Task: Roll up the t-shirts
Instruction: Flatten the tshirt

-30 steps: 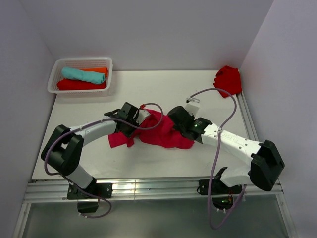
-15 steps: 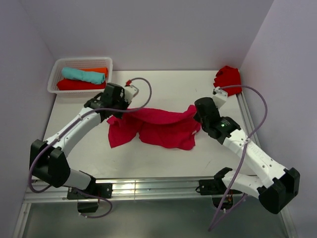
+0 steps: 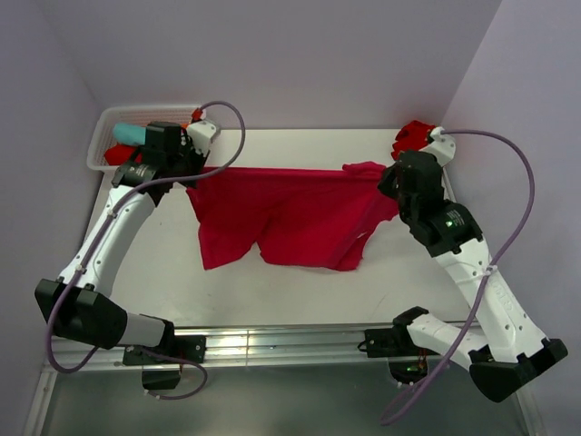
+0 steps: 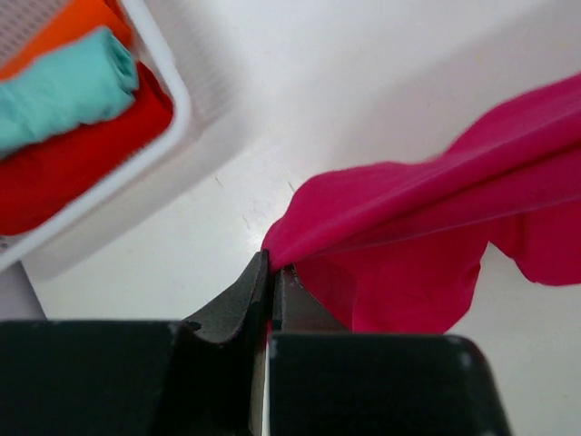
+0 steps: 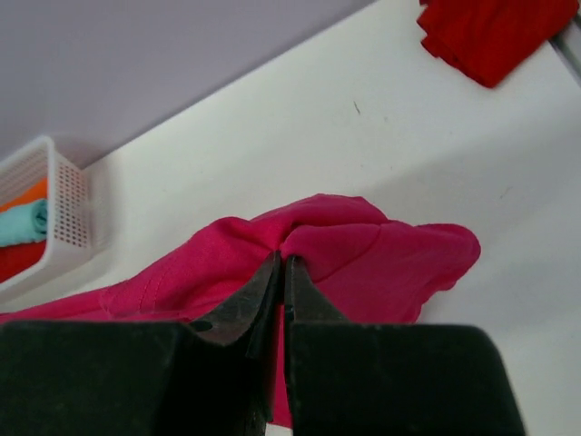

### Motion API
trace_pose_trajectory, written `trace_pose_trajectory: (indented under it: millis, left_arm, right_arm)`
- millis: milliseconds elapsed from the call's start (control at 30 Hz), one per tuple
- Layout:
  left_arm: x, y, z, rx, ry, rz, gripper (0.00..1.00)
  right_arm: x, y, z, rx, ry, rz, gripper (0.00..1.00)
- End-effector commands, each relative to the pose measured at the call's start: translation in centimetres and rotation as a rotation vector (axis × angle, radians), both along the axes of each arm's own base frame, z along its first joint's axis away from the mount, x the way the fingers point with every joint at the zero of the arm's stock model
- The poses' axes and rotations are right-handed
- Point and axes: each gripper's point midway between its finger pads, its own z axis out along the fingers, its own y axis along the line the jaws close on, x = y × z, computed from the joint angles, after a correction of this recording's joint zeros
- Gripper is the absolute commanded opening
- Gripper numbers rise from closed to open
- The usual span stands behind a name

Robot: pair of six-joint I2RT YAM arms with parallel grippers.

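Next, I let go of the pinkish-crimson t-shirt's upper edge with my left gripper on the bare table (image 3: 233, 153) (image 4: 272, 41) beside the white mesh basket.
A pinkish-crimson t-shirt (image 3: 290, 213) hangs stretched between my two grippers above the table's middle, its lower part draped on the table. My left gripper (image 3: 192, 173) is shut on its left upper edge (image 4: 300, 238), near the basket. My right gripper (image 3: 388, 182) is shut on its right upper edge (image 5: 313, 236). A scarlet t-shirt (image 3: 414, 138) lies crumpled at the back right corner, also in the right wrist view (image 5: 495, 32). Rolled teal (image 4: 64, 86), orange (image 4: 77, 20) and red (image 4: 73, 163) shirts lie in the basket. No neck label shows.
A white mesh basket (image 3: 102, 136) stands at the back left corner, close to my left gripper; its rim shows in the left wrist view (image 4: 172, 118). Walls close the table on the left, back and right. A metal rail (image 3: 272, 343) runs along the near edge.
Both grippers moved apart and toward the back, the left to the basket, the right to the back right. The crimson shirt went from a bunched heap to a wide stretched sheet.
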Motion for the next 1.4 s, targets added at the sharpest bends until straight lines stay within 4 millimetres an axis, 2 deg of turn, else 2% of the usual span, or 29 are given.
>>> trace_pose_trajectory:
  millis: [0,33,100,133,167,267,300,367,500,600,733,867,1133,1200,1267,1367]
  left_arm:
    - [0.6,2.1,6.3,-0.007,-0.151,0.055,0.02]
    - [0.5,2.1,7.0,-0.011,-0.171,0.054,0.02]
    - [0.5,2.4,9.1,-0.022,-0.229,0.063,0.0]
    - [0.4,2.4,9.7,-0.026,-0.249,0.065,0.0]
    - [0.3,2.4,10.5,-0.031,-0.271,0.064,0.0]
    - [-0.4,2.6,13.8,-0.056,-0.365,0.067,0.0]
    - [-0.7,3.3,15.0,-0.049,-0.399,0.102,0.0]
    - [-1.3,3.6,17.3,-0.071,-0.465,0.114,0.0]
    - [-3.8,3.9,22.0,-0.13,-0.595,0.117,0.0]
    - [-5.9,4.1,24.8,-0.174,-0.676,0.111,0.0]
    - [-8.4,4.4,27.2,-0.212,-0.75,0.102,0.0]
    - [-11.0,4.9,29.2,-0.24,-0.814,0.101,0.0]
    - [-16.6,6.0,32.8,-0.316,-0.951,0.104,0.0]
    - [-17.6,6.2,33.3,-0.326,-0.968,0.104,0.0]
    - [-17.7,5.8,33.2,-0.329,-0.954,0.083,0.0]
    - [-16.2,5.0,31.5,-0.327,-0.896,0.059,0.0]
  right_arm:
    - [-0.7,-2.8,5.2,-0.062,-0.094,-0.069,0.0]
    - [-0.8,-2.9,5.8,-0.065,-0.099,-0.069,0.0]
    - [-1.3,-3.1,8.2,-0.054,-0.15,-0.064,0.0]
    - [-1.3,-3.2,8.4,-0.057,-0.154,-0.065,0.0]
    - [-1.8,-3.4,9.5,-0.049,-0.182,-0.063,0.0]
    - [-2.8,-3.7,11.7,-0.044,-0.238,-0.054,0.0]
    - [-3.1,-3.8,12.3,-0.046,-0.256,-0.049,0.0]
    - [-4.0,-4.0,13.8,-0.031,-0.308,-0.039,0.0]
    - [-6.0,-4.1,16.3,-0.009,-0.422,0.008,0.0]
    - [-8.0,-4.7,18.4,0.005,-0.517,0.021,0.0]
    - [-11.1,-4.9,21.4,0.02,-0.66,0.077,0.0]
    - [-15.1,-5.5,24.6,0.031,-0.816,0.131,0.0]
    - [-22.1,-6.0,28.1,0.046,-1.019,0.233,0.0]
    - [-23.0,-6.3,28.6,0.046,-1.04,0.237,0.0]
    - [-23.4,-6.4,29.1,0.051,-1.04,0.238,0.0]
    - [-21.5,-5.7,28.4,0.037,-0.98,0.242,0.0]
